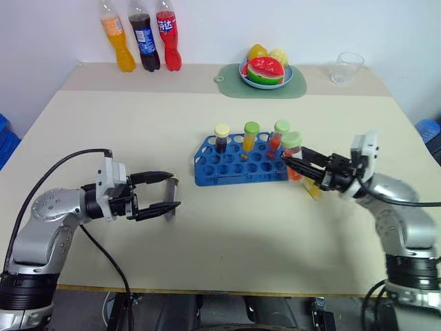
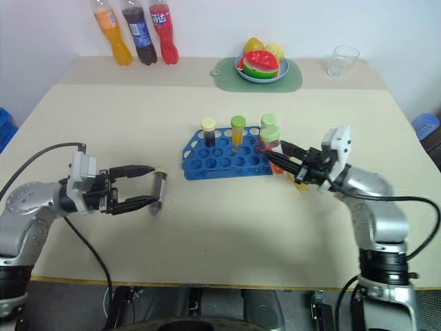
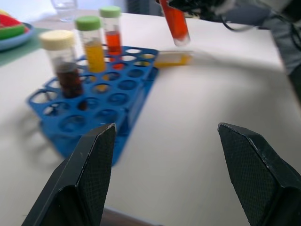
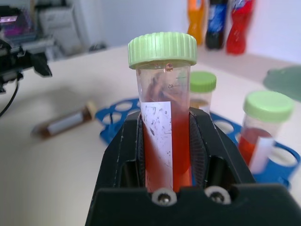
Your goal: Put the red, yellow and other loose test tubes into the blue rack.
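Next, my right gripper releases the green-capped red test tube in the blue rack's front corner hole (image 1: 280,167) closest to that gripper. That red tube is now held above the table.
The blue rack (image 1: 238,169) sits mid-table with three capped test tubes upright in its second row from the back: a dark brown one (image 1: 221,138), a yellow one (image 1: 250,136) and a red one (image 1: 278,135). At the rack's right end my right gripper (image 1: 290,161) is shut on another red test tube (image 4: 164,122) with a green cap, held above the table. Under that hand a yellow tube (image 1: 313,188) lies flat on the table. My left gripper (image 1: 174,191) hovers open left of the rack, its fingers (image 3: 89,165) empty. A dark brown tube (image 2: 158,187) lies on the table by its fingertips.
Three soda bottles (image 1: 142,34) stand at the back left edge. A plate of fruit (image 1: 266,72) on a green mat and a clear glass (image 1: 346,67) stand along the back. Bare tabletop stretches in front of the rack.
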